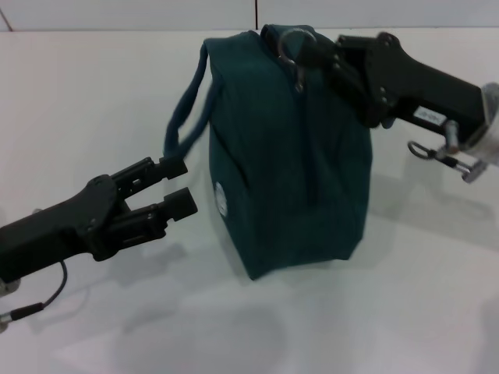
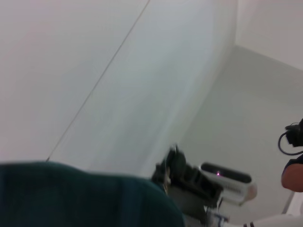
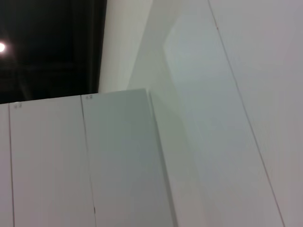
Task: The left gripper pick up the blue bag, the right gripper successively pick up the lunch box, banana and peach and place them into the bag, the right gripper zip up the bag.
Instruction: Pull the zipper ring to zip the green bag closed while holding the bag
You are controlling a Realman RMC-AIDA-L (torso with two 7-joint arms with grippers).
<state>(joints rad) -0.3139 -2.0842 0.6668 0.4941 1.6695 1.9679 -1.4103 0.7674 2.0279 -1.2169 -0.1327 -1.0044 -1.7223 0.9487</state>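
I should grip the bag's side (image 1: 226,144) with my left gripper and steady it before the ring moves further, since only my right gripper on the zipper ring holds the blue bag.
The blue bag (image 1: 288,156) stands upright on the white table (image 1: 93,93), and its top looks closed. Its carry strap (image 1: 187,109) loops out to the left and touches the upper finger of my left gripper (image 1: 176,185), which is open beside the bag with the jaws apart. My right gripper (image 1: 310,51) is at the bag's top and shut on the zipper pull (image 1: 291,45), a metal ring. In the left wrist view the bag (image 2: 71,194) fills the bottom, with the right gripper (image 2: 185,174) behind it. The lunch box, banana and peach are out of view.
The white table runs back to a wall seam (image 1: 257,14) behind the bag. Cables hang from the left arm (image 1: 47,300) and the right arm (image 1: 437,156). The right wrist view shows only wall panels (image 3: 94,161) and a dark ceiling.
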